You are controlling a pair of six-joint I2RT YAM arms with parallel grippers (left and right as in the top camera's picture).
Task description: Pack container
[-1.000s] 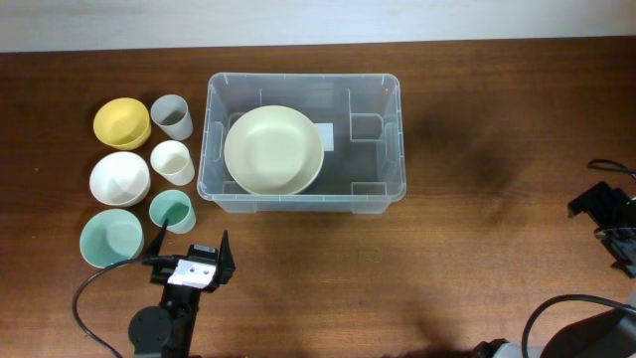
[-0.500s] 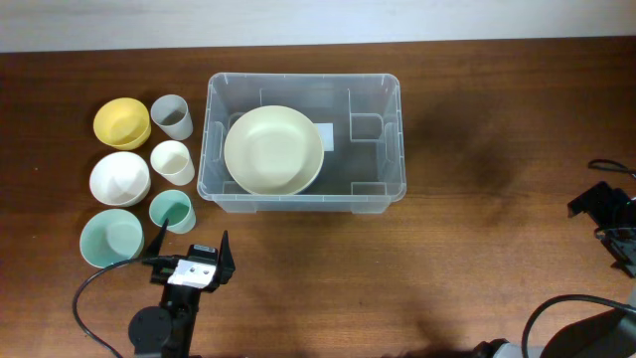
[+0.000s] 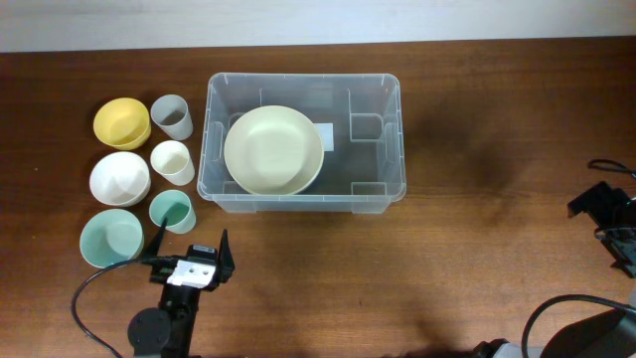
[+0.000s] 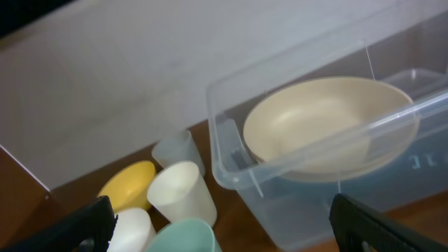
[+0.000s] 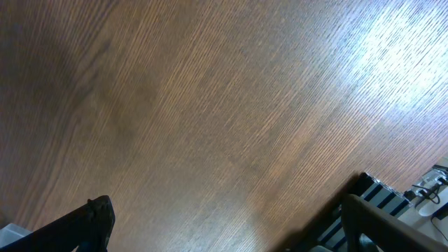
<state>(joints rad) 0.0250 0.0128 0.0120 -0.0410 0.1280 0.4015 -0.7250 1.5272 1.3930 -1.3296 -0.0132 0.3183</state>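
The robot's left gripper needs to close on the rim of the teal bowl (image 3: 84, 253), at the side farthest from the small teal cup.
The clear plastic container (image 3: 379, 91) stands at the table's middle back and holds a large cream bowl (image 3: 273, 149); both also show in the left wrist view, the container (image 4: 225, 150) and the bowl (image 4: 322, 122). To its left stand a yellow bowl (image 3: 121, 121), a grey cup (image 3: 172, 116), a cream cup (image 3: 172, 161), a white bowl (image 3: 119, 179), a small teal cup (image 3: 171, 210) and a teal bowl (image 3: 110, 238). My left gripper (image 3: 193, 242) is open and empty, just below the teal cup. My right gripper (image 3: 606, 204) is open and empty at the far right edge.
A black cable (image 3: 94, 303) loops beside the left arm at the front left. The right wrist view shows only bare wooden table (image 5: 210, 112) and a piece of equipment (image 5: 392, 203) at its corner.
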